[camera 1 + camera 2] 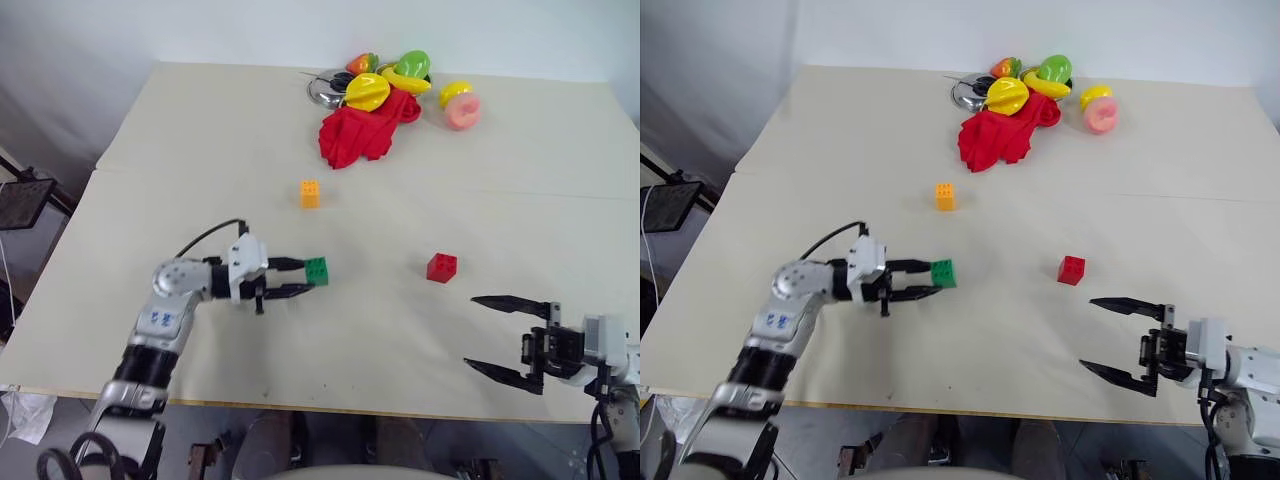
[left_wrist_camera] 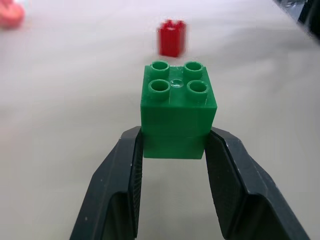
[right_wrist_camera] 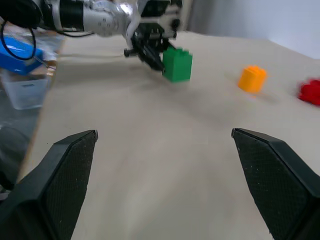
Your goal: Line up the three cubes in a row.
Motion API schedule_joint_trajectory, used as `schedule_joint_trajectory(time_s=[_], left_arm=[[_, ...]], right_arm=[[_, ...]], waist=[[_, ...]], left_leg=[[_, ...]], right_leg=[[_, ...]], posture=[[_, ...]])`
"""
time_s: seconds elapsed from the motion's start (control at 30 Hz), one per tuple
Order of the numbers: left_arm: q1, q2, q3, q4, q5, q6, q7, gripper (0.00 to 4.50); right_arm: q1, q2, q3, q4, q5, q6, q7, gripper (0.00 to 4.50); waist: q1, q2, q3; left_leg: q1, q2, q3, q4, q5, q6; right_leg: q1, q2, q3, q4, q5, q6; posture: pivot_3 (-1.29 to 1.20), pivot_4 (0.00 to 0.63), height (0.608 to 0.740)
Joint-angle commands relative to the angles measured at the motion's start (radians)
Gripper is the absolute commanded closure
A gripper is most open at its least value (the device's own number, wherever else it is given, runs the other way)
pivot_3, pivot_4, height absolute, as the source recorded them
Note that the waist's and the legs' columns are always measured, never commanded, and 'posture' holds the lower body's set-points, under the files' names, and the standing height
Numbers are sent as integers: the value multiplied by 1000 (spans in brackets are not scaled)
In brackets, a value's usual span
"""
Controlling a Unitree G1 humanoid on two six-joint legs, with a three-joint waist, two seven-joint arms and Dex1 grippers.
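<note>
The robot's left gripper needs to release the green cube on the table, a short gap from the red cube's near side (image 1: 386, 260).
My left gripper (image 1: 311, 277) is shut on the green cube (image 1: 316, 270), one finger on each side of its lower half. Its four studs face up (image 2: 177, 107), and it sits low over the beige table (image 1: 200, 130); whether it touches I cannot tell. The orange-yellow cube (image 1: 311, 193) stands farther back, just left of the green one. The red cube (image 1: 441, 267) stands to the right, about level with the green cube. My right gripper (image 1: 471, 331) is open and holds nothing, near the front right edge, below and right of the red cube.
At the far side of the table lies a red cloth (image 1: 365, 130) with toy fruits (image 1: 400, 75) and a metal bowl (image 1: 325, 92) beside it. The table's front edge (image 1: 300, 405) runs close under both arms. A black stand (image 1: 22, 200) sits off the table's left side.
</note>
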Motion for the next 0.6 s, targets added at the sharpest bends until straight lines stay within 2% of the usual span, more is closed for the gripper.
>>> schedule_joint_trajectory(time_s=[0.03,0.17,0.3,0.43,0.6], left_arm=[[-154,-90,-36,225,51,-106,-18,3043],[-317,-193,-57,514,107,-208,-42,3043],[-418,-261,-79,703,171,-274,-56,3043],[-481,-305,-87,821,240,-304,18,3043],[-512,-331,-64,872,267,-313,42,3043]], right_arm=[[22,7,-74,23,0,-38,-34,0],[69,-5,-127,29,-1,-41,-49,0],[113,-8,-162,3,-2,-38,-65,0],[171,6,-185,-70,4,-26,-104,0],[240,33,-186,-176,6,-2,-166,0]], waist=[[-2,0,0],[-11,-1,0],[-15,-3,2],[-13,-4,2],[-10,-5,2]], left_leg=[[0,0,1,0,0,0],[-1,-2,2,-3,0,0],[-3,-6,2,-6,0,0],[-3,-6,1,-6,0,1],[-4,0,0,-4,0,1]], right_leg=[[0,0,0,-1,0,1],[-2,1,0,-3,0,1],[-3,1,-1,-7,1,1],[-3,1,-1,-8,1,2],[-3,1,-1,-8,2,3]], posture=[[0,150,740],[0,150,740],[0,150,740],[0,150,740],[0,150,740]])
